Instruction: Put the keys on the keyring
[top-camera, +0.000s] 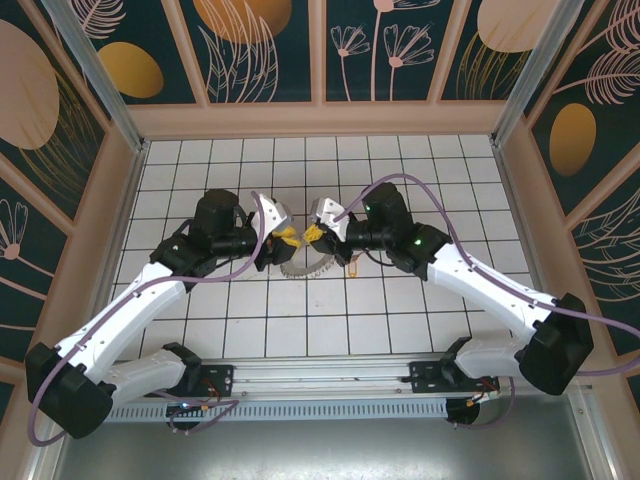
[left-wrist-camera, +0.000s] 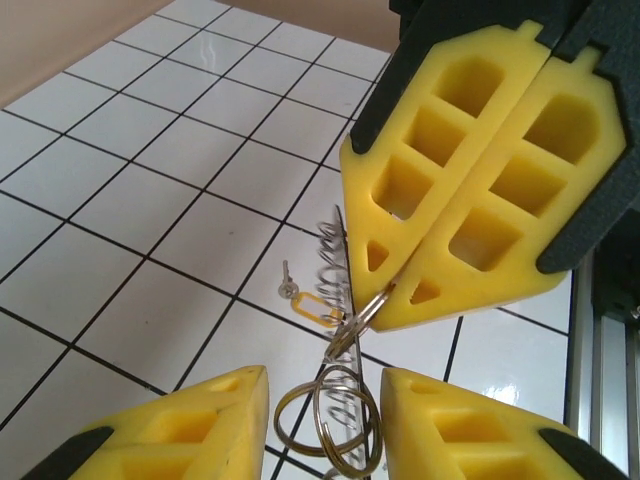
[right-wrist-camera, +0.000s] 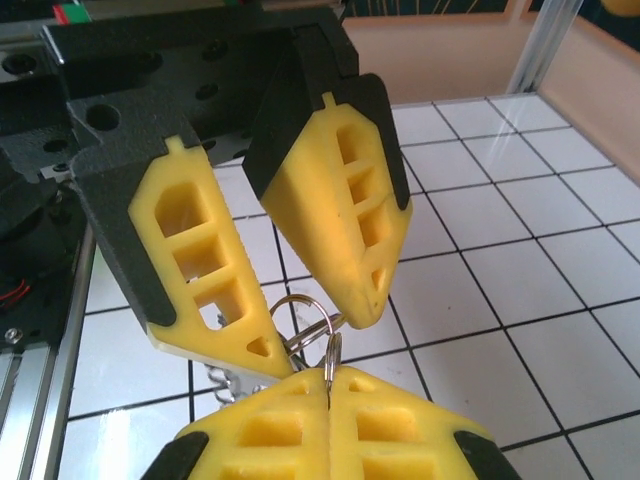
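The linked rings hang loose below the fingers of my right gripper, so next I pinch the split ring (left-wrist-camera: 354, 328) close to those fingers with my left gripper before my right gripper opens.
My right gripper (right-wrist-camera: 328, 376) is shut on a silvery split ring of the keyring (right-wrist-camera: 300, 312), pinching it edge-on at its tips. From that ring hang two more linked rings (left-wrist-camera: 335, 415) and a fine wire coil (left-wrist-camera: 332, 262). My left gripper (left-wrist-camera: 322, 400) is open, and its fingers straddle the two hanging rings without clamping them. The keys (left-wrist-camera: 314, 306), a small yellow tag with a tiny metal key, lie on a tile beyond the rings. From above, the left gripper (top-camera: 288, 238) and right gripper (top-camera: 314, 234) meet tip to tip over the keyring (top-camera: 305, 265), with the keys (top-camera: 352, 268) just to its right.
The white tiled floor (top-camera: 400, 170) is walled by patterned panels on three sides. A metal rail (top-camera: 330, 385) with the arm bases runs along the near edge. Purple cables (top-camera: 440, 215) loop off both arms.
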